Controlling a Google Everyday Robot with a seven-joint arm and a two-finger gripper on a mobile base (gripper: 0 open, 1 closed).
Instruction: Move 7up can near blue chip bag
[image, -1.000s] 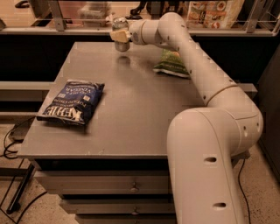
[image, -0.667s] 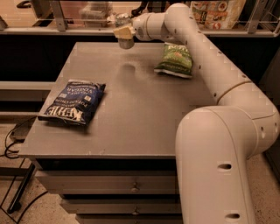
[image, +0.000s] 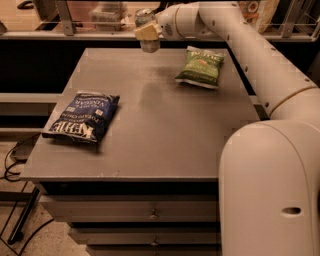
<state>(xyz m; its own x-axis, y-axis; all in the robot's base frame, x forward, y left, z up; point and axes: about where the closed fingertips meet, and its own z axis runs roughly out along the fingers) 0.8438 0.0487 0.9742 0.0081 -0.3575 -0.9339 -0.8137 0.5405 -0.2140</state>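
Note:
My gripper is going to let go of the 7up can on the table (image: 132, 94) close beside the far inner corner of the blue chip bag. The can is now above the far edge.
My gripper (image: 147, 31) is shut on the 7up can (image: 146, 35), a small silvery can with a shiny top, and holds it in the air above the far edge of the grey table (image: 150, 135). The can's shadow falls on the tabletop below it. The blue chip bag (image: 82, 116), dark navy with white lettering, lies flat at the table's left side, well in front of and left of the can. My white arm reaches in from the right.
A green chip bag (image: 201, 66) lies at the table's far right. Drawers sit under the tabletop. A shelf rail with boxes runs behind the table. Cables and a black stand are on the floor at the left.
The gripper has lifted the can a little higher.

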